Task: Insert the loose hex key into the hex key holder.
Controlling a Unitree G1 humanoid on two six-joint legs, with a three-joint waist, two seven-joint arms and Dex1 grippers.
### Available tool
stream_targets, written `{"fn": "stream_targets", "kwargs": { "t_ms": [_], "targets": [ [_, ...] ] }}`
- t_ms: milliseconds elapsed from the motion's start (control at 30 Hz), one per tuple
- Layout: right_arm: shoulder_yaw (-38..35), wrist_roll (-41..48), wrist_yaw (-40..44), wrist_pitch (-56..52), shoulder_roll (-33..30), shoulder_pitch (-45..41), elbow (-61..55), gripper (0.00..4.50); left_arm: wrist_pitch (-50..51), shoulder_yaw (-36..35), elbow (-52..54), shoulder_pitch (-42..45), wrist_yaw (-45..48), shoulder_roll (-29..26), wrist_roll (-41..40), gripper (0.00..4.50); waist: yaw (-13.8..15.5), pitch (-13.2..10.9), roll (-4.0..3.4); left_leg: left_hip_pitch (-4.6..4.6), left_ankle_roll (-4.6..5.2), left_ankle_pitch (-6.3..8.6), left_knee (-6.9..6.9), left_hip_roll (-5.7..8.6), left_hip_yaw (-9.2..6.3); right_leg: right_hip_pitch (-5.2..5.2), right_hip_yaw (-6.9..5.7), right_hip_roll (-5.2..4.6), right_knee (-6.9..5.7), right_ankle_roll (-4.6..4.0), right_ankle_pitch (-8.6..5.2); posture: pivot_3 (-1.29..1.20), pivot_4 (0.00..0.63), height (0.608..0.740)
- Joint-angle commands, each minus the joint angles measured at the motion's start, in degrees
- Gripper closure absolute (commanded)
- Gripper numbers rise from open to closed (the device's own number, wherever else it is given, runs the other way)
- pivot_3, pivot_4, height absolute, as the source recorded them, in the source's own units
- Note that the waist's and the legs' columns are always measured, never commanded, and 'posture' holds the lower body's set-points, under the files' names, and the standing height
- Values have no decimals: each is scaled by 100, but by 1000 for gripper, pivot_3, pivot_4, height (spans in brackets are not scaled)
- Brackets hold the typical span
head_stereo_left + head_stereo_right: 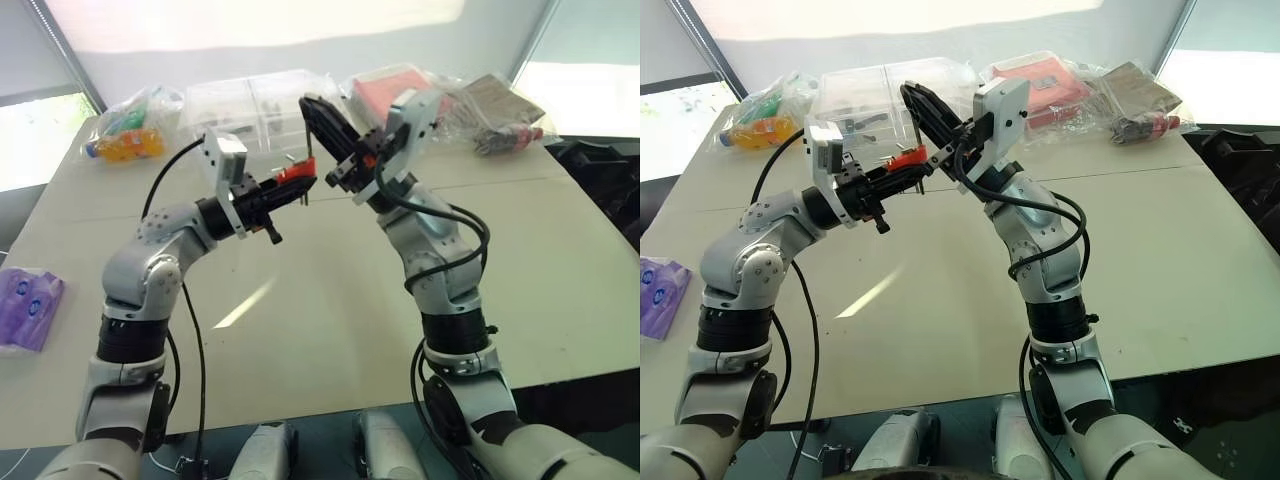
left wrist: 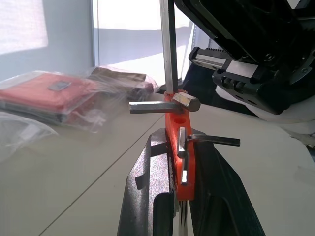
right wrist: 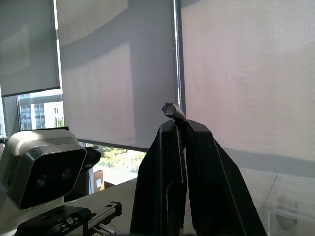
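Next, I set the hex key holder down with my left gripper on the bare white table (image 1: pixel 365 289) between my arms, nearer than the seam.
Above the table's middle, my left gripper (image 1: pixel 288 188) is shut on the hex key holder (image 1: pixel 293 175), a small red-orange block with short metal keys sticking out sideways. In the left wrist view the holder (image 2: pixel 178 128) stands between the two black fingers (image 2: pixel 147 196). My right gripper (image 1: pixel 312 108) reaches in from the right, a little higher, shut on the loose hex key (image 2: pixel 168 49). That thin grey rod hangs straight down, and its lower end meets the holder's outer end. The key's bent top (image 3: pixel 172 110) pokes out above the shut fingers.
Along the white table's (image 1: pixel 330 330) far edge lie a clear plastic box (image 1: pixel 250 100), a flat red box in clear wrap (image 1: pixel 385 90), a dark packet (image 1: pixel 500 115) and a bag of yellow and green items (image 1: pixel 130 135). A purple packet (image 1: pixel 30 305) sits at the left edge.
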State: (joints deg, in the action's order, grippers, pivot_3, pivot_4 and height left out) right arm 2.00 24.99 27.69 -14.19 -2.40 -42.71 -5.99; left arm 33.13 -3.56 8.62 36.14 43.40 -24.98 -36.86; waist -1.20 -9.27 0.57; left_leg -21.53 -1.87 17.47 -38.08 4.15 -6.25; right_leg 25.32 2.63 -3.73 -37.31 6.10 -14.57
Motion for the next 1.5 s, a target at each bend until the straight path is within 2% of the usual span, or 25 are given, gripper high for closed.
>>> {"fn": "stream_targets", "kwargs": {
  "t_ms": [33,600,633,667,767,1167,1367,1500],
  "targets": [
    [24,6,1,81,15,-7,-218,4432,-151,-214,94,179,-41,2,-56,4421,0,0,0,0,0,0,0,0,0,0,0,0,0,0,0,0,150,740],
    [111,64,2,-188,-30,104,-277,4432,-137,-237,79,212,-66,30,-79,4421,1,0,0,0,0,0,1,0,0,0,0,0,1,0,0,0,150,740],
    [110,68,2,-211,-31,110,-286,3822,-138,-236,83,211,-68,29,-79,4421,1,0,0,0,0,0,1,0,0,0,0,0,1,0,0,0,150,740],
    [125,25,13,-195,-55,121,-289,3458,-140,-231,82,212,-67,30,-77,4421,1,0,0,0,0,0,1,0,0,0,0,0,1,0,0,0,150,740],
    [146,-2,68,-184,-116,164,-325,2002,-147,-221,79,214,-60,28,-69,4421,1,0,0,0,0,0,1,0,0,0,0,0,1,0,0,0,150,740],
    [-475,340,-35,-587,-773,765,-865,2002,53,-178,173,42,-170,150,-190,4421,19,0,0,-1,0,0,1,0,0,-3,0,-1,6,0,0,0,150,740],
    [-991,419,14,-783,-1499,1180,-1039,2002,585,-32,-31,-309,-319,511,-474,4421,23,0,0,-1,1,1,1,0,0,-4,1,0,6,0,0,0,150,740],
    [-1355,604,47,-1008,-1998,1518,-1271,2002,1062,11,-420,-254,-546,965,-675,4421,60,-1,2,-1,6,3,-3,2,0,-11,1,-1,12,0,0,0,150,740]
  ]
}}
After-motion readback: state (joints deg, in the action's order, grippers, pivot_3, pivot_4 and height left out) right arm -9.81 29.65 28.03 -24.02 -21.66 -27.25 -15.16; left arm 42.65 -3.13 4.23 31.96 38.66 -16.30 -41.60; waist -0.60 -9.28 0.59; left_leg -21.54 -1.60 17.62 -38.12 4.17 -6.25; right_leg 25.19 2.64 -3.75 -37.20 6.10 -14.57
